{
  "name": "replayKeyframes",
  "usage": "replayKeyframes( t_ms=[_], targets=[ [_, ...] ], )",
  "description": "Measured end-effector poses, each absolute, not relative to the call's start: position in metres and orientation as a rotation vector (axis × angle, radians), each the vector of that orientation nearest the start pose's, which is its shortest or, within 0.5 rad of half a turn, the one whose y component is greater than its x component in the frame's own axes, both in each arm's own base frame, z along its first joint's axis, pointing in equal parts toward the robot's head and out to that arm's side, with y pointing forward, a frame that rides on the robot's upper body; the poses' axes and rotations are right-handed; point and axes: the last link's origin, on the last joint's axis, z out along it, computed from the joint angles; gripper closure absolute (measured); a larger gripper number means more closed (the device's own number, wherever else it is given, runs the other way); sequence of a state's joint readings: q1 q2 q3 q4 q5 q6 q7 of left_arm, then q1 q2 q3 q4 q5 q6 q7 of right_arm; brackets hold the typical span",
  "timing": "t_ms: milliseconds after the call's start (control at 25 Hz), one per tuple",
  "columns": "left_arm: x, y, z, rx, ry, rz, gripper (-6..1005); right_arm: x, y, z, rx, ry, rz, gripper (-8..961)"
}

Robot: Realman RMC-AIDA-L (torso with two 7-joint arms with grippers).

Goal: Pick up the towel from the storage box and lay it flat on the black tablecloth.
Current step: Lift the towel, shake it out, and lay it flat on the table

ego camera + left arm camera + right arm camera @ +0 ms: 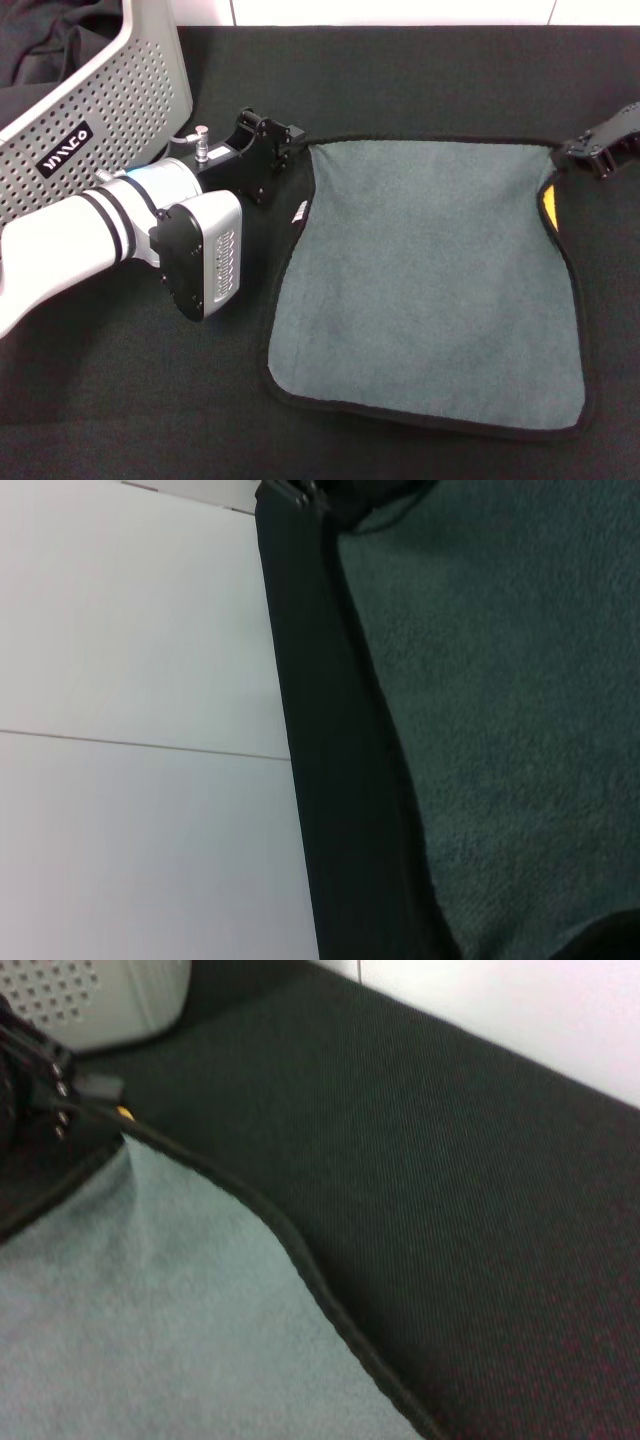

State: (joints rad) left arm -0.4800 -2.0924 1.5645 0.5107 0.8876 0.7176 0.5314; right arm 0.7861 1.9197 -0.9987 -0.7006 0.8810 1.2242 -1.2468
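Note:
My right gripper is going to release the towel's corner on the black tablecloth (568,184) next to the orange-yellow bottom side. That corner is now held taut in the gripper.
The grey-green towel (430,280) lies spread on the black tablecloth (400,70), black edging all round and a small white tag (298,212) on its left edge. My left gripper (300,150) is shut on the towel's far left corner. At the far right corner my right gripper (568,155) is shut on the towel too, and a bit of orange-yellow underside (550,205) shows just below it. The far edge runs taut between the two grippers. The storage box (100,110) stands at the back left, behind my left arm. The left wrist view shows the towel (520,730), and the right wrist view shows the towel (150,1300) too.
A plain black cloth (50,40) lies inside the storage box. The tablecloth's far edge meets a white surface (400,10) at the back. My left forearm (110,235) stretches over the tablecloth left of the towel.

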Motion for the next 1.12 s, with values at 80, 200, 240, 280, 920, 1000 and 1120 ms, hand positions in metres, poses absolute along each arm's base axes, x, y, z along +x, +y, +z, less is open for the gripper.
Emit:
replayKeyframes(
  t_ms=[80,200,240,280,920,1000,1120],
  targets=[
    [-0.26,0.369,-0.074,-2.046,1.068,0.193,879,0.231,0.431,0.035,-2.635,0.714,-0.074,925],
    [-0.257,0.368,-0.077,-2.05,1.08,0.185,877,0.232,0.431,0.031,-2.642,0.707,-0.145,925],
    [-0.257,0.368,-0.078,-2.05,1.084,0.183,877,0.232,0.431,0.03,-2.642,0.704,-0.17,925],
    [-0.256,0.367,-0.079,-2.051,1.087,0.18,876,0.232,0.431,0.03,-2.642,0.702,-0.188,925],
    [-0.249,0.367,-0.082,-2.046,1.115,0.161,867,0.21,0.439,0.031,-2.651,0.614,-0.37,924],
    [-0.248,0.367,-0.082,-2.045,1.118,0.152,866,0.205,0.44,0.031,-2.657,0.602,-0.39,924],
    [-0.245,0.366,-0.082,-2.04,1.123,0.126,864,0.2,0.441,0.032,-2.658,0.594,-0.411,923]
  ],
)
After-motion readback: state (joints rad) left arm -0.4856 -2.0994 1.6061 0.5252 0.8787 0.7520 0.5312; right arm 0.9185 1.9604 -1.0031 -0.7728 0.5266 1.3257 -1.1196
